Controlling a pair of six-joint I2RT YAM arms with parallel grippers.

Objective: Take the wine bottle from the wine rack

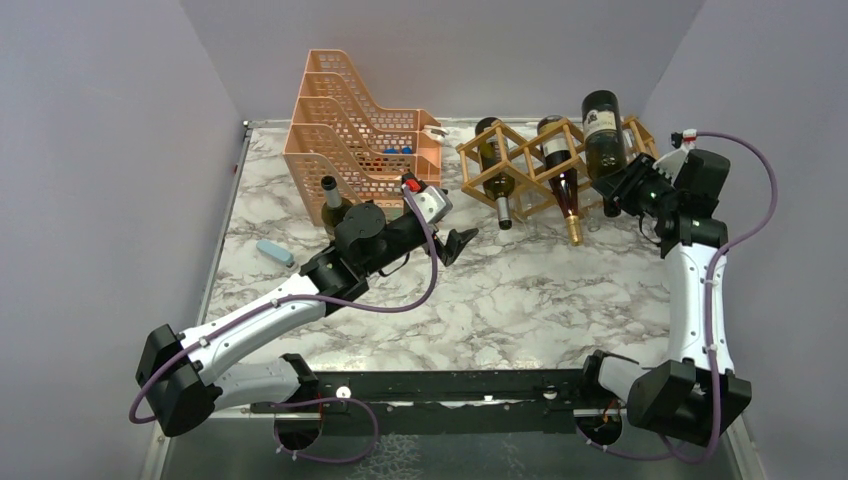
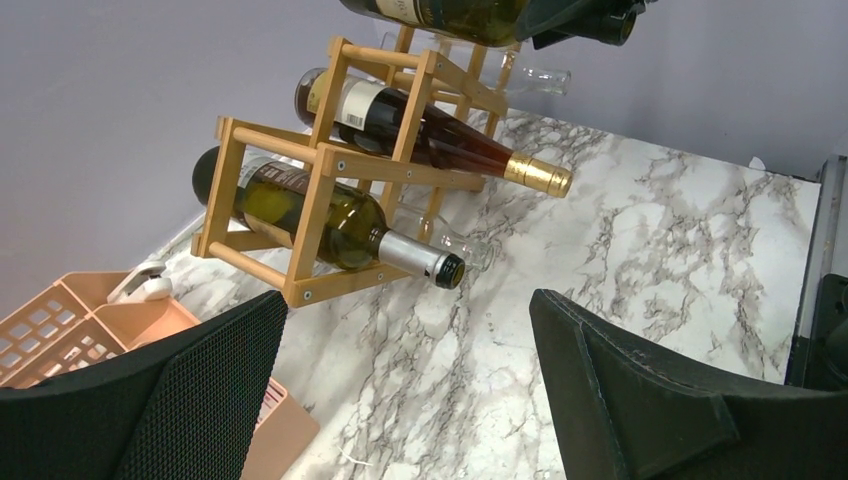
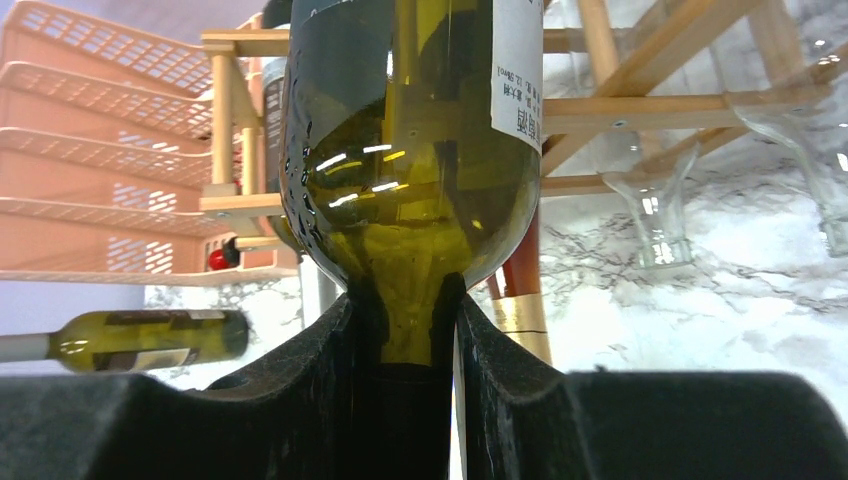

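My right gripper will release the dark green wine bottle once the fingers of my left gripper (image 1: 440, 254) have closed on it.
The light wooden lattice wine rack (image 1: 530, 165) stands at the back of the marble table. A green bottle with a silver cap (image 1: 495, 172) and a dark bottle with a gold cap (image 1: 563, 185) lie in its cells. A third dark green wine bottle (image 1: 603, 130) is held up above the rack's right part. My right gripper (image 1: 628, 188) is shut on its neck. In the right wrist view the fingers (image 3: 500, 350) clamp the neck below the bottle's shoulder (image 3: 410, 160). My left gripper (image 1: 457, 243) is open and empty, in front of the rack's left end (image 2: 320, 170).
An orange perforated tiered organizer (image 1: 350, 130) stands at the back left, with a green bottle (image 1: 335, 207) in front of it. A small blue object (image 1: 274, 252) lies at the left. Clear glass bottles (image 3: 650, 215) hang in the rack's lower cells. Walls close in on both sides.
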